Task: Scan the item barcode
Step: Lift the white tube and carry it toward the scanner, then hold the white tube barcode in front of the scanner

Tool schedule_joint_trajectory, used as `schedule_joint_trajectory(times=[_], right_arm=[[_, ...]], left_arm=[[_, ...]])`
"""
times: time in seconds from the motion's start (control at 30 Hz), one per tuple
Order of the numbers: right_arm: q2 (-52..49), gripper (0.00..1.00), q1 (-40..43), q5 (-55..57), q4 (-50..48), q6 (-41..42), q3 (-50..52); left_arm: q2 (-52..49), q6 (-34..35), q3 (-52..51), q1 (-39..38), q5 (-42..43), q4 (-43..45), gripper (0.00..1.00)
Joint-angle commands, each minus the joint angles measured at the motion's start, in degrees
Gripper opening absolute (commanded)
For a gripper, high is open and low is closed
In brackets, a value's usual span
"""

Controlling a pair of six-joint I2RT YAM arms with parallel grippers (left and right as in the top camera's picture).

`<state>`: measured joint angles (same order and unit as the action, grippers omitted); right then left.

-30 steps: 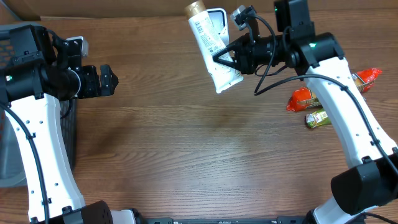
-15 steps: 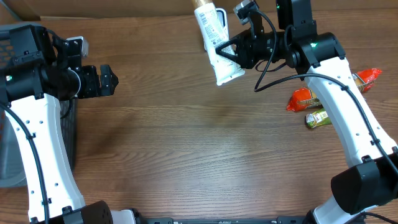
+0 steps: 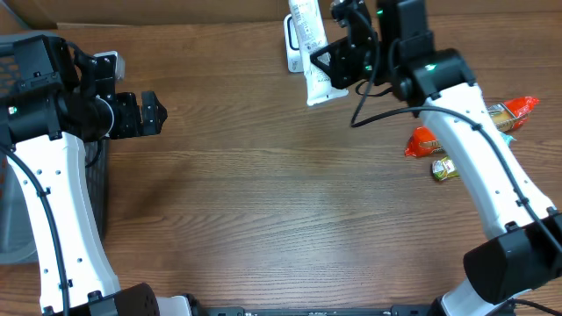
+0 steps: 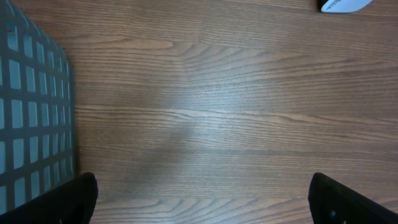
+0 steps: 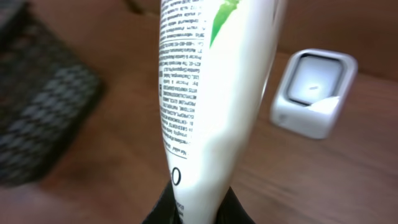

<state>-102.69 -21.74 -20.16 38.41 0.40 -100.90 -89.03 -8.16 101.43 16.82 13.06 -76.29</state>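
Observation:
My right gripper has the white tube, which is now held beside the white scanner. Next, I put it down on top of the orange and green snack packets (image 3: 470, 140).
The item is a white tube (image 3: 312, 53) with black fine print and a green mark, held at its crimped end by my right gripper (image 3: 329, 66), which is shut on it. From the right wrist camera the tube (image 5: 211, 93) rises out of the right gripper (image 5: 198, 208), and the white scanner (image 5: 314, 92) sits on the table just to its right. Overhead, the tube partly covers the scanner (image 3: 293, 42) at the back edge. No barcode shows in any view. My left gripper (image 3: 151, 112) hangs open at the left, its fingers (image 4: 68, 199) wide apart over bare wood.
Three snack packets lie at the right: a red-ended orange one (image 3: 428, 140), a green one (image 3: 446, 167) and a teal one (image 3: 518, 107). A dark mesh basket (image 4: 31, 124) stands at the left edge, under the left arm.
The right gripper has carried the tube toward the back of the table, so that it now overlaps the scanner and points more straight back. The left arm has not moved.

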Motion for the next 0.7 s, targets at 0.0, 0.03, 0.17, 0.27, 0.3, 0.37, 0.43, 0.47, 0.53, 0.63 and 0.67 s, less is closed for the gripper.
schedule_joint_trajectory(times=[0.0,0.03,0.17,0.27,0.3,0.37,0.43,0.47,0.53,0.63,0.67], right_arm=[[-0.3,0.04,-4.2,23.1,-4.1,-2.4,-0.7],[-1.1,0.04,-5.3,28.5,-5.7,-4.3,-0.7],[-5.6,0.04,-8.3,48.4,-15.0,-14.6,-0.7],[-10.5,0.04,-8.6,55.6,-24.8,-26.9,-0.7],[-12.0,0.04,-8.6,56.9,-27.8,-31.7,-0.7],[-19.0,0.04,-8.1,59.7,-40.9,-52.2,-0.7],[-21.9,0.04,-7.9,59.7,-45.5,-58.8,-0.7],[-23.3,0.04,-7.8,59.7,-47.4,-60.8,-0.7],[-25.9,0.04,-7.8,59.7,-50.9,-63.3,-0.7],[-29.5,0.04,-7.7,59.7,-53.9,-65.9,-0.7],[-30.6,0.04,-7.5,59.7,-54.3,-67.0,-0.7]], left_arm=[[-0.2,-1.5,0.6,-0.1,-0.2,0.0,1.0],[-0.2,-1.5,0.6,-0.1,-0.1,0.0,0.99],[-0.2,-1.5,0.6,-0.1,-0.2,0.0,0.99],[-0.2,-1.5,0.6,-0.1,-0.1,0.1,1.0],[-0.2,-1.5,0.6,-0.1,-0.1,0.0,1.0],[-0.2,-1.5,0.6,-0.1,-0.2,0.0,0.99],[-0.2,-1.5,0.6,-0.1,-0.1,0.1,1.0],[-0.2,-1.5,0.6,-0.1,-0.2,0.0,1.0],[-0.2,-1.5,0.6,-0.1,-0.2,0.0,1.0],[-0.2,-1.5,0.6,-0.1,-0.2,0.1,0.99],[-0.2,-1.5,0.6,-0.1,-0.1,0.0,1.0]])
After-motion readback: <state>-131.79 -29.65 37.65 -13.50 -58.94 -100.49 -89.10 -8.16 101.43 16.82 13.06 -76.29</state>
